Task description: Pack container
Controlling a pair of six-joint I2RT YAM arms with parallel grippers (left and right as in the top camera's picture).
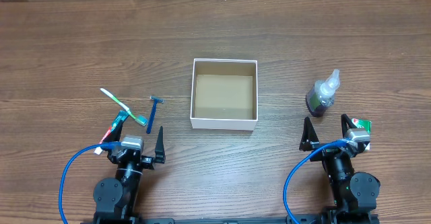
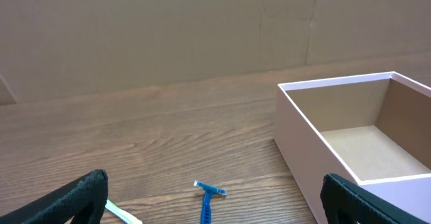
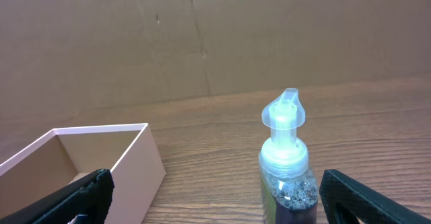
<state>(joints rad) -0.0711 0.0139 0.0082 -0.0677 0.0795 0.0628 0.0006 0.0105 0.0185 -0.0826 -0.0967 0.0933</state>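
The spray bottle is next for my right gripper, which should go to it and close on its upper body (image 1: 322,95) (image 3: 290,186), just below the bottle's clear top.
The container (image 1: 224,121), a square lidless box with white walls and a brown inside, stands empty at the table's middle; it also shows in the left wrist view (image 2: 296,143) and the right wrist view (image 3: 138,163). A blue razor (image 1: 153,112) (image 2: 209,200) lies left of it, just ahead of my open left gripper (image 1: 144,138) (image 2: 215,200). A green-and-white toothbrush (image 1: 120,103) and a toothpaste tube (image 1: 113,128) lie further left. A spray bottle (image 1: 322,94) (image 3: 286,167) with dark liquid stands right of the box, ahead of my open right gripper (image 1: 327,130) (image 3: 215,197).
A small green-and-white packet (image 1: 361,124) lies by the right gripper's right finger. A brown cardboard wall (image 2: 202,29) runs along the table's far edge. Blue cables loop from both arm bases.
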